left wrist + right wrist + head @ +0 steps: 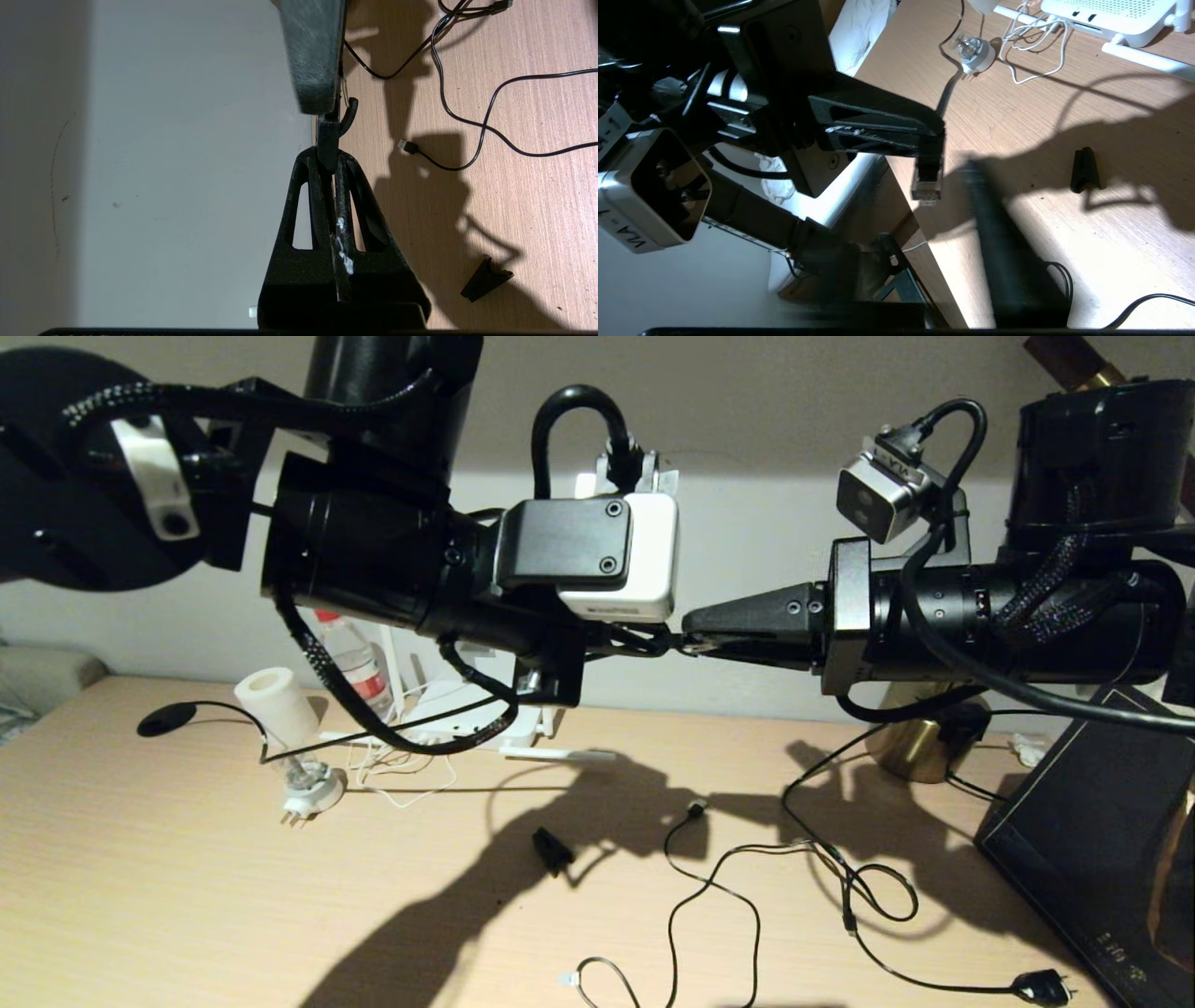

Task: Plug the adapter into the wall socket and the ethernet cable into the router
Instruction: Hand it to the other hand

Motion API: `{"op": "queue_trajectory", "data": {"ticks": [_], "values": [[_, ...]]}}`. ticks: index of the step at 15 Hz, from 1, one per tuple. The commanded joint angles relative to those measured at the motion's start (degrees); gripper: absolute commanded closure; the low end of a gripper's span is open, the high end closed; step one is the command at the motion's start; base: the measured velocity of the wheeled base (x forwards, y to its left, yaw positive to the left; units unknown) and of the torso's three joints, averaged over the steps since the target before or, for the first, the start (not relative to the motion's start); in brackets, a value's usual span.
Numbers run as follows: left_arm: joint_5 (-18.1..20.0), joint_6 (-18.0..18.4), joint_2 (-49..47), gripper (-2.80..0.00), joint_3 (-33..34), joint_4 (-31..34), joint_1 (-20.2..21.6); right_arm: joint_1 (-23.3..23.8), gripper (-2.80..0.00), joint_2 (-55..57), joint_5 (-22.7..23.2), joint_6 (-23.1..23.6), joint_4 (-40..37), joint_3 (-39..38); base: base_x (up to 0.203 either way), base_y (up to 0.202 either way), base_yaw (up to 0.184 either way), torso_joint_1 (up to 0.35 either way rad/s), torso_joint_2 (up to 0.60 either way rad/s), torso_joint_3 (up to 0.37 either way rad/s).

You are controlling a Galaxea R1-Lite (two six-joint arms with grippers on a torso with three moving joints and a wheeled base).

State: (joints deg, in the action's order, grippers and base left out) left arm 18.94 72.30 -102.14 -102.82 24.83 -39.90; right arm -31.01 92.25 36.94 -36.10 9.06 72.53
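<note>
The clear plug points across the fingers of my left gripper, so my right gripper should hold the plug while my left gripper opens and grabs the boot (pixel 931 156) from behind.
Both arms are raised above the desk and meet tip to tip. My left gripper (pixel 667 642) (pixel 328 163) is shut on the black boot of the ethernet cable (pixel 328 137). The cable's clear plug (pixel 927 186) sticks out past the fingertips, and its round black disc (pixel 163 719) lies on the desk at the left. My right gripper (pixel 693 637) (pixel 920 207) is open, one finger on each side of the plug and clear of it. The white router (pixel 448 709) (pixel 1111 14) lies at the back, partly behind the left arm. The adapter's thin white cord (pixel 401 789) lies by it; its cube and the wall socket are out of view.
On the desk (pixel 140 896) are a bulb plug base (pixel 313 793) with white shade (pixel 275 705), a water bottle (pixel 359 672), a small black clip (pixel 553 849), a thin USB cable (pixel 695 809) and a lamp cord (pixel 845 896). A brass object (pixel 920 747) and a black box (pixel 1102 831) stand at the right.
</note>
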Motion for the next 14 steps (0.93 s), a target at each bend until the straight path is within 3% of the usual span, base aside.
{"op": "queue_trajectory", "data": {"ticks": [1,12,13,14], "values": [[0.04,0.38,-0.16,0.00,-0.02,0.13,0.00,-0.45,0.00,-0.66,0.24,-0.20,0.08,-0.45,0.000,0.000,0.000,0.000,0.00,0.000],[0.02,-0.08,-0.42,0.00,0.25,-2.24,-0.44,-0.54,0.00,-0.66,0.24,-0.21,0.08,-0.99,0.000,0.000,0.000,0.000,0.00,0.000],[-0.05,-0.14,-0.35,-2.28,0.16,-2.24,-0.44,-0.54,0.00,-0.58,0.24,-0.29,0.08,-0.99,0.000,0.000,0.000,0.000,0.00,0.000],[-0.05,-0.14,-0.35,-2.80,0.07,-2.27,-0.44,-0.54,0.00,-0.49,0.15,-0.29,0.17,-0.99,0.000,0.000,0.000,0.000,0.00,0.000]]}}
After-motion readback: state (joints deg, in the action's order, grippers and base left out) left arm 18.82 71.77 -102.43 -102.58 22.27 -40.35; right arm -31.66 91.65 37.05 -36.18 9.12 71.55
